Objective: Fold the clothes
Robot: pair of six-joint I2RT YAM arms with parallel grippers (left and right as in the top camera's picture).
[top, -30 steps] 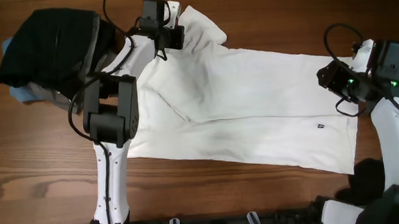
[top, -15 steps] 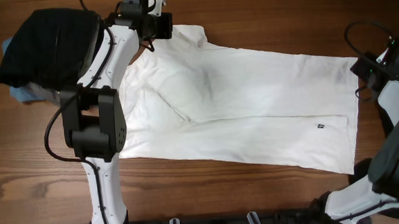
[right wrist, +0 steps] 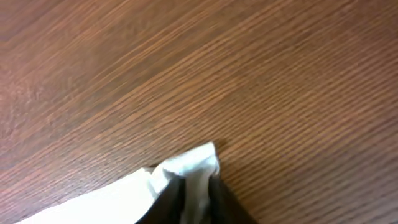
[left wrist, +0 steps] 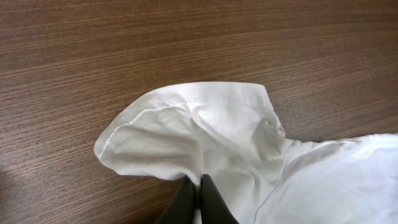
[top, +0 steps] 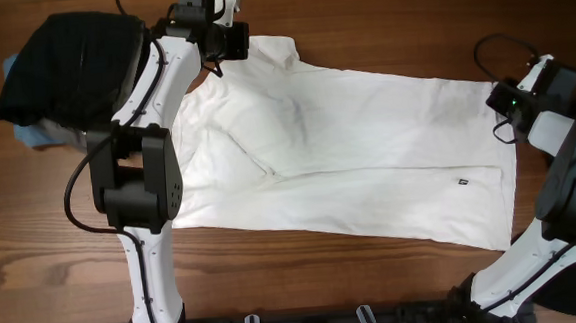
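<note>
My left gripper is going to release the sleeve on top of the shirt's end (top: 211, 158) that is closest to the black clothing.
A white shirt (top: 358, 157) lies spread flat across the wooden table, with a small dark logo near its right hem. My left gripper (top: 223, 47) is at the far left, shut on the shirt's sleeve, which shows as a rounded white flap in the left wrist view (left wrist: 186, 124), pinched between the dark fingers (left wrist: 199, 196). My right gripper (top: 505, 103) is at the shirt's far right corner and is shut on it. In the right wrist view the white corner (right wrist: 193, 168) sticks up between the fingers (right wrist: 198, 193).
A pile of black clothing (top: 72, 64) sits on top of a blue garment (top: 31, 135) at the far left of the table. Bare wood (top: 379, 16) lies behind the shirt and in front of it.
The left arm lifted the sleeve a second ago, then held. The right gripper swung out to the right and has come down on the shirt's right corner.
</note>
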